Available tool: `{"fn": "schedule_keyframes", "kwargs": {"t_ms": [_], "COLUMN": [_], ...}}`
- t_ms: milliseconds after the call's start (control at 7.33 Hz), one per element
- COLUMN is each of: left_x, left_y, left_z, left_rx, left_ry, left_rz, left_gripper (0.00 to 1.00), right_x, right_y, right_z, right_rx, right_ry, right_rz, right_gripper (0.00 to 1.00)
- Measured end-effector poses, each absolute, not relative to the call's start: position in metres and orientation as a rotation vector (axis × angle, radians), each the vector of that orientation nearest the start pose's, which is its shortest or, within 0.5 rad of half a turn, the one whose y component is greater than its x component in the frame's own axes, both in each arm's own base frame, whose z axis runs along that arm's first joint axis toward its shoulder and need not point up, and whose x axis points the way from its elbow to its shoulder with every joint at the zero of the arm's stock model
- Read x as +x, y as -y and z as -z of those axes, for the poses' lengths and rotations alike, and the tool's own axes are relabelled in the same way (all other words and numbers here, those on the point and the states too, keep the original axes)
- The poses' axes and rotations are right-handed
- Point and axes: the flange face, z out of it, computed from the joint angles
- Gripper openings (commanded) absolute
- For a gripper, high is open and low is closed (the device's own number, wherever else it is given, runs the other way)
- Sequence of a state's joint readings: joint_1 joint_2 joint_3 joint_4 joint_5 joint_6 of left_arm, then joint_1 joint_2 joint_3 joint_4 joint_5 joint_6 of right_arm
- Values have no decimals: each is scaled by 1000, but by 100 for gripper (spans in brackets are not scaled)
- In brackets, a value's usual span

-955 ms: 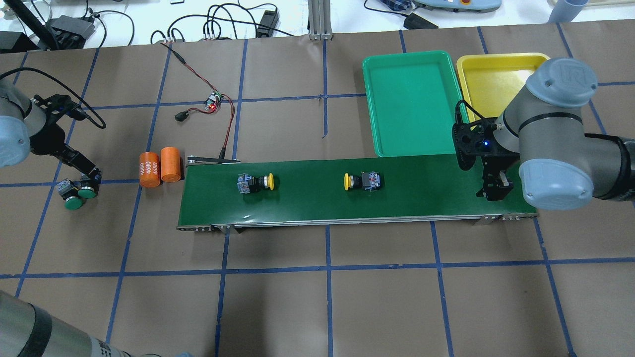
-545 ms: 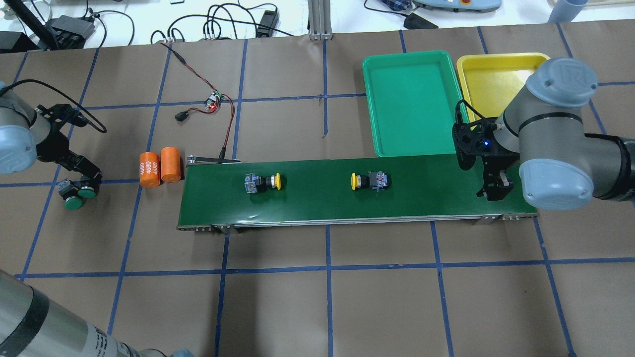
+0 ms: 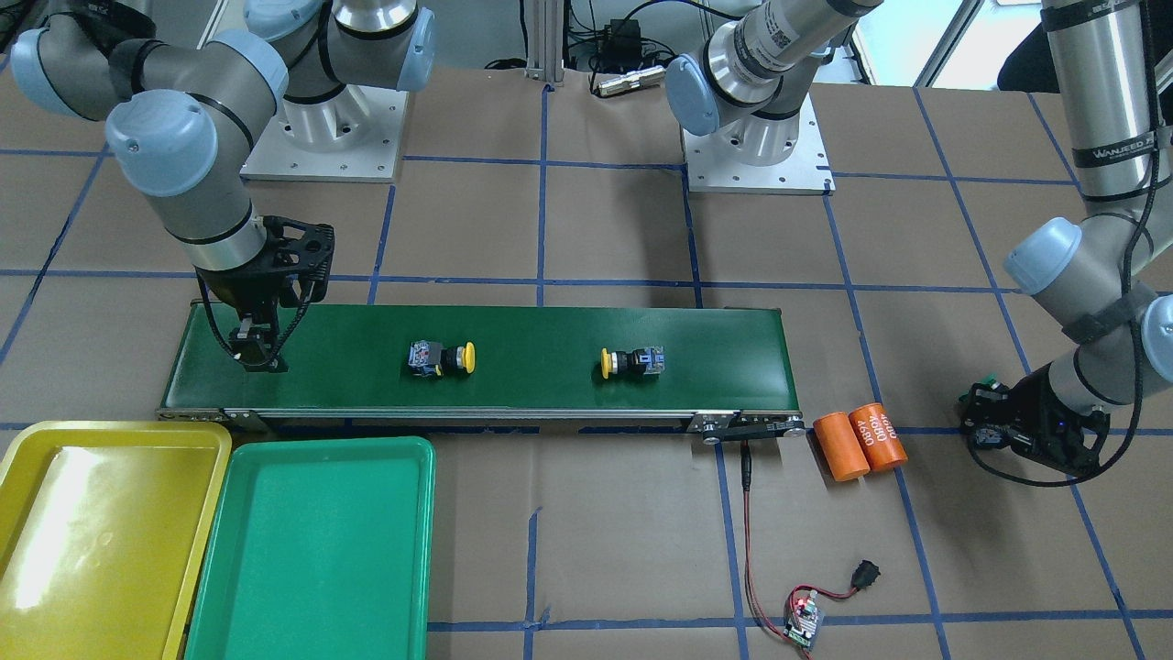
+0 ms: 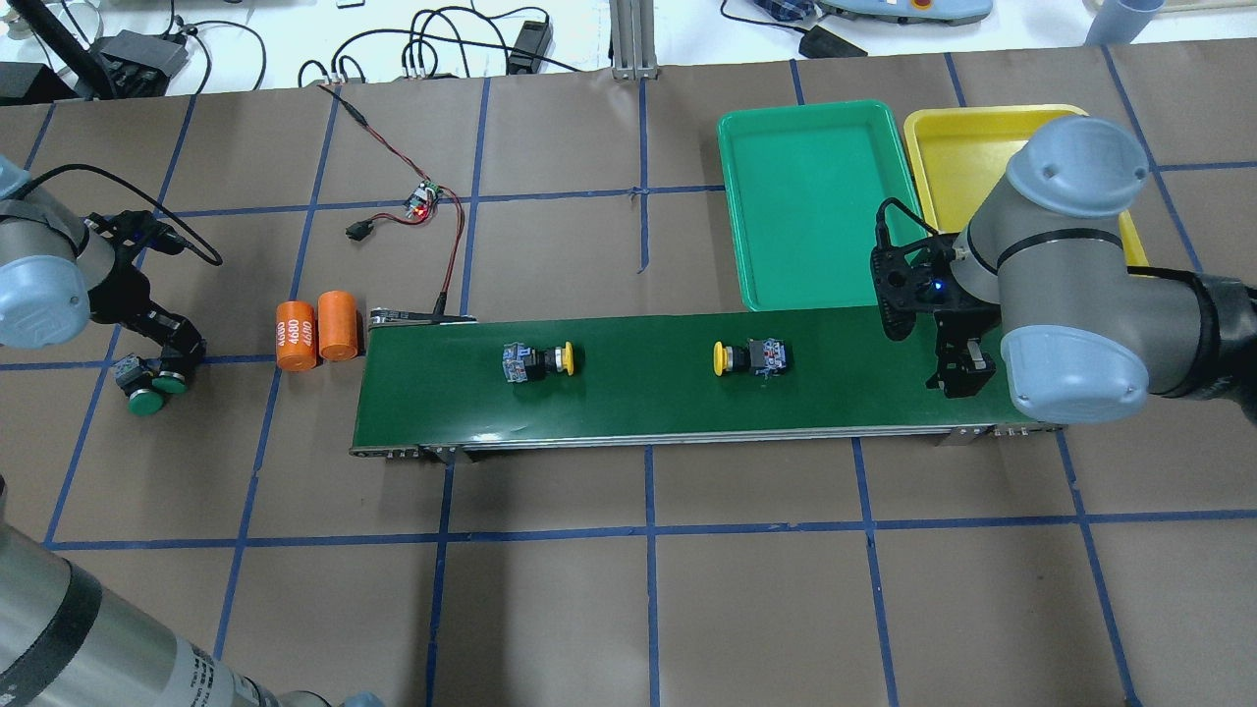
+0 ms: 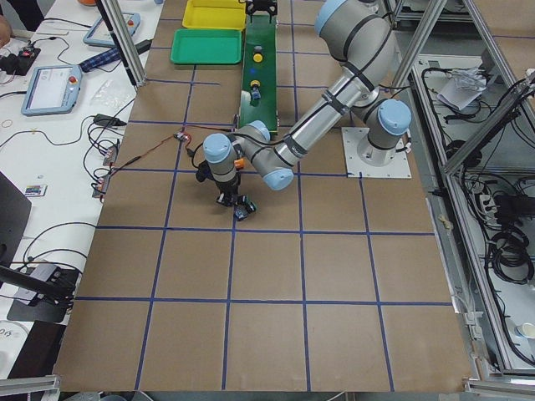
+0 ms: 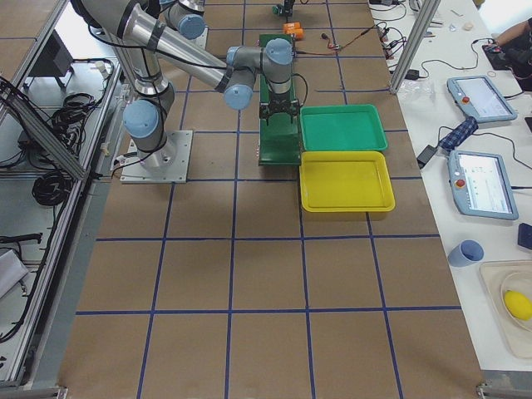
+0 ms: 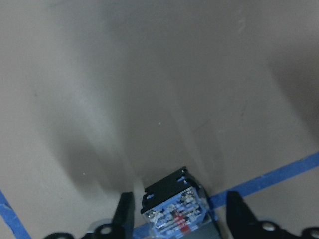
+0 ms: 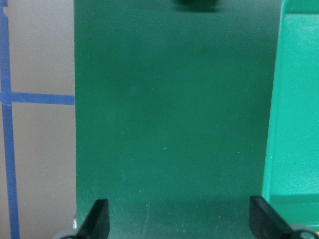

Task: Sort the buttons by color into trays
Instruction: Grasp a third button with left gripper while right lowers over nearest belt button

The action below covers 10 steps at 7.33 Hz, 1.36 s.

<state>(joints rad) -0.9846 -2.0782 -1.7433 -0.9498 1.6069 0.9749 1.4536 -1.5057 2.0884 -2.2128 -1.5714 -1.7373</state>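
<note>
Next, my left gripper sets the green-capped button down on the belt [image 3: 673, 357] between a yellow-capped button and the belt's end by the orange cylinders.
Two yellow-capped buttons lie on their sides on the belt, one [image 4: 538, 360] left of the middle and one [image 4: 751, 357] further right. Two green-capped buttons [image 4: 157, 391] sit together on the paper at the far left. My left gripper [image 4: 165, 371] is down over them. In the left wrist view it [image 7: 179, 216] stands open with one button's contact block [image 7: 174, 211] between its fingers, gaps on both sides. My right gripper [image 4: 962, 378] hangs open over the belt's right end with nothing between its fingers [image 8: 99, 219]. The green tray [image 4: 815, 196] and the yellow tray [image 4: 967, 147] hold nothing.
The long dark-green conveyor belt [image 4: 638, 403] crosses the middle of the table. Two orange cylinders marked 4680 [image 4: 314, 332] lie just off its left end. A small circuit board with red and black wires [image 4: 424, 201] lies behind them.
Both yellow buttons have ridden rightward along the belt. My right arm has shifted a little to the left over the belt's end. The left gripper stays at the green buttons.
</note>
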Motion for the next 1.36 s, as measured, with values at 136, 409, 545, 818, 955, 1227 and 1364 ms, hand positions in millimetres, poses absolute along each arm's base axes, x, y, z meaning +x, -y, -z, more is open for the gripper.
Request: {"fn": "schedule_keyframes", "kwargs": {"t_ms": [136, 409, 545, 818, 955, 1227, 1364], "left_x": [222, 180, 137, 49, 5, -47, -62], "left_y": [574, 572, 568, 554, 545, 536, 535], "left_z": [-191, -234, -264, -311, -323, -331, -328], "left_rx": [597, 679, 780, 1015, 1163, 1547, 1751], "left_ry": [-3102, -3083, -3062, -2992, -2930, -2749, -2636], "left_rz": [-115, -126, -146, -169, -161, -145, -141], "left_gripper": [0, 0, 0, 0, 0, 0, 0], "right_x": [85, 90, 90, 94, 99, 105, 106], "right_y": [473, 474, 475, 478, 479, 482, 483], "right_z": [-277, -276, -273, -265, -261, -257, -254], "right_rx": [-2307, -2306, -2305, -2304, -2314, -2323, -2319], "right_ry": [-2202, -2203, -2200, -2190, -2177, -2176, -2176], "right_rz": [59, 73, 74, 73, 72, 84, 82], "right_gripper": [100, 100, 100, 100, 100, 100, 100]}}
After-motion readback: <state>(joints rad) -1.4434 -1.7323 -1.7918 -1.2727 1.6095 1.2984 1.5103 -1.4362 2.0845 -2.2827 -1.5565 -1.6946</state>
